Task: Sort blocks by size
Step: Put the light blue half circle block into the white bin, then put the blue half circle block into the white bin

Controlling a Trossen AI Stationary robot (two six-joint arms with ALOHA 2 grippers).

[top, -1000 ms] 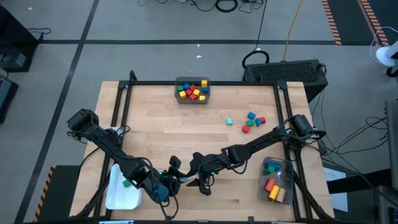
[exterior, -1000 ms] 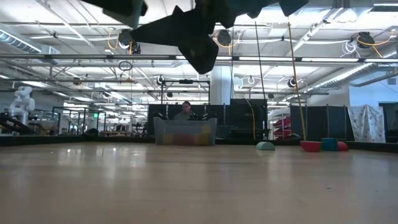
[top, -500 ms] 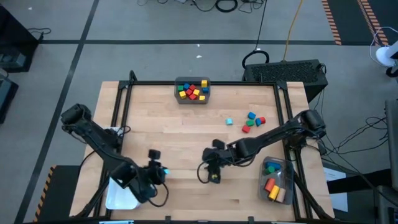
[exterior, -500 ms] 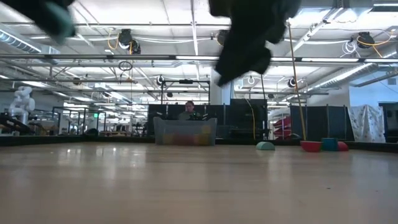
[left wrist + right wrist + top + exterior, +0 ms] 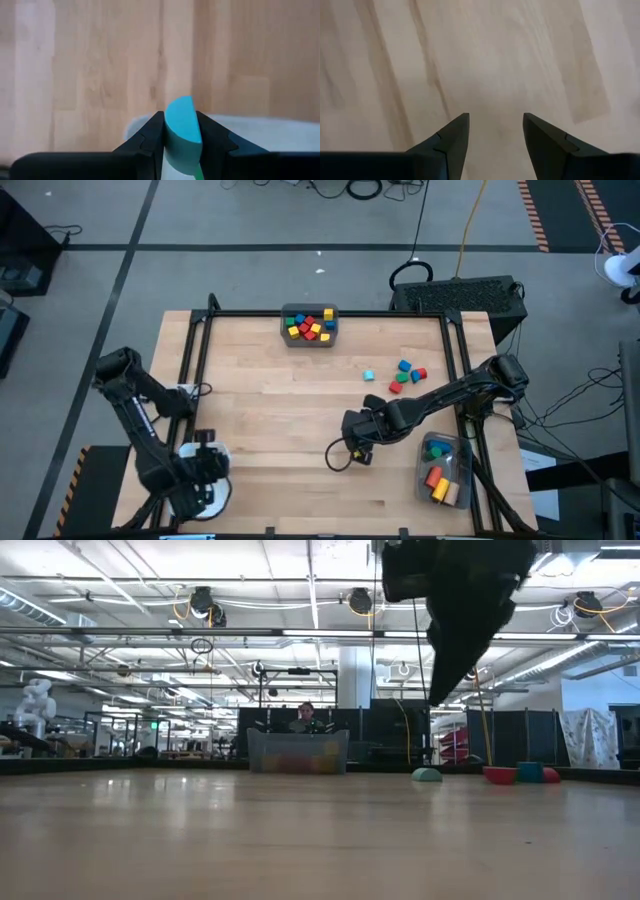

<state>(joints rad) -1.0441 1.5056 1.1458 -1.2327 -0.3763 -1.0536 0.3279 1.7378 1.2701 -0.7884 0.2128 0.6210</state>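
My left gripper is going to release the cyan half-round block, now over the bin's rim, inside the far corner of the white bin (image 5: pixel 221 462) (image 5: pixel 183 142), close to the green piece.
My left gripper (image 5: pixel 207 460) is at the table's near left, over the rim of a white bin (image 5: pixel 190 502), and is shut on a cyan half-round block (image 5: pixel 180 117). My right gripper (image 5: pixel 350 452) hangs open and empty over bare wood near the table's middle; its fingers show apart in the right wrist view (image 5: pixel 496 127). Several loose blocks (image 5: pixel 405 375), red, blue and green, lie at the right, with a cyan one (image 5: pixel 368 375) beside them. My left gripper pinches the cyan half-round block by its curved side and the flat side opposite (image 5: pixel 169 131) between its two fingers. The fingers point down from above. The block's curved edge sticks out past the fingertips. It is lifted clear, above the white bin's rim (image 5: pixel 260 131).
A grey bin (image 5: pixel 310 325) with red, yellow and blue blocks stands at the far edge. A clear bin (image 5: pixel 442 470) with orange, red, blue and green blocks stands at the near right. A green piece (image 5: pixel 199 172) lies in the white bin. A person sits beyond the table (image 5: pixel 303 718).
My left gripper has carried the cyan block from the table's near middle toward the left edge, to the white bin. My right gripper has drawn away from it toward the table's right edge and a little toward the far edge.
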